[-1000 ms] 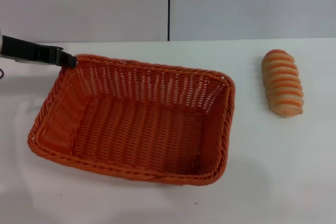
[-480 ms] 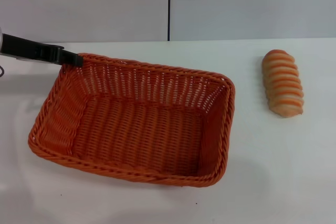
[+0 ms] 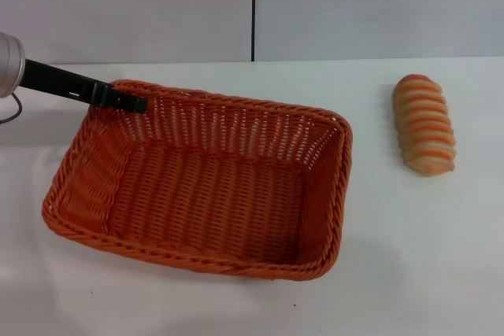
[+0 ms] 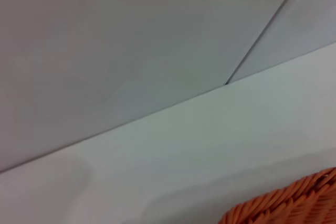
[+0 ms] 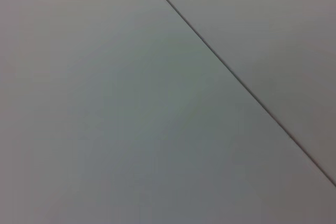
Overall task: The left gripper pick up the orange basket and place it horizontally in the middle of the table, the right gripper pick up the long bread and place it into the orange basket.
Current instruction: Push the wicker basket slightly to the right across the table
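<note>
The orange basket sits at a slant and left of the table's middle with my left gripper at its far corner, so next I should push the basket (image 3: 77,141) slightly to the right across the table.
The orange basket (image 3: 205,182) sits on the white table (image 3: 409,257), left of centre, its long side running slightly askew across the head view. My left gripper (image 3: 134,104) reaches in from the far left and lies at the basket's far-left rim, just over the braided edge. A piece of that rim (image 4: 286,208) shows in the left wrist view. The long bread (image 3: 424,124) lies on the table at the right, apart from the basket, one end toward the wall. The right gripper is out of view.
A grey wall with a dark vertical seam (image 3: 253,9) stands behind the table's back edge. Bare tabletop separates the basket from the bread and stretches along the front edge.
My left gripper has slid to the right and now lies over the basket's far-left corner. The basket and bread have stayed put.
</note>
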You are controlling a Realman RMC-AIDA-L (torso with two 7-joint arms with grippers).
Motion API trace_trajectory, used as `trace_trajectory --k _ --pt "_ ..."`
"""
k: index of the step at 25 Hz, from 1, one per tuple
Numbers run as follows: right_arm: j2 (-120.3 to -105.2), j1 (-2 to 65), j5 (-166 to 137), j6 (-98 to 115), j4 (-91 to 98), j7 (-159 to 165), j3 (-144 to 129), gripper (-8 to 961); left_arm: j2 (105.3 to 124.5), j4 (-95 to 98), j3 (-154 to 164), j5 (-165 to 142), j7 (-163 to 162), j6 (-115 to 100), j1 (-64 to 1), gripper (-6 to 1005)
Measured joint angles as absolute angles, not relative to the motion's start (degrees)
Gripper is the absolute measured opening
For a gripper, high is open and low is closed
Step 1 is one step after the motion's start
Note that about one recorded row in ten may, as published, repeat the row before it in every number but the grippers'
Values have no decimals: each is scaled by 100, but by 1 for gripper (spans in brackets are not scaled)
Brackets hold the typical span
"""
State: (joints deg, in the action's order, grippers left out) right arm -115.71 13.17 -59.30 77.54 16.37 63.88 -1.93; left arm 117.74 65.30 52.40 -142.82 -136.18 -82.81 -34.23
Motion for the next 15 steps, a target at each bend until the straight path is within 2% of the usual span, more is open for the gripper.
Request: trace_trajectory --k 14,15 --pt "-11571 1331 -5930 7751 1634 6407 -161 778 11790 6348 5301 -14283 -13522 -7950 -3438 755" --pt "-11568 1328 -5927 7751 1634 6408 -160 778 11791 6351 5308 -14282 -13523 -7949 -3438 729"
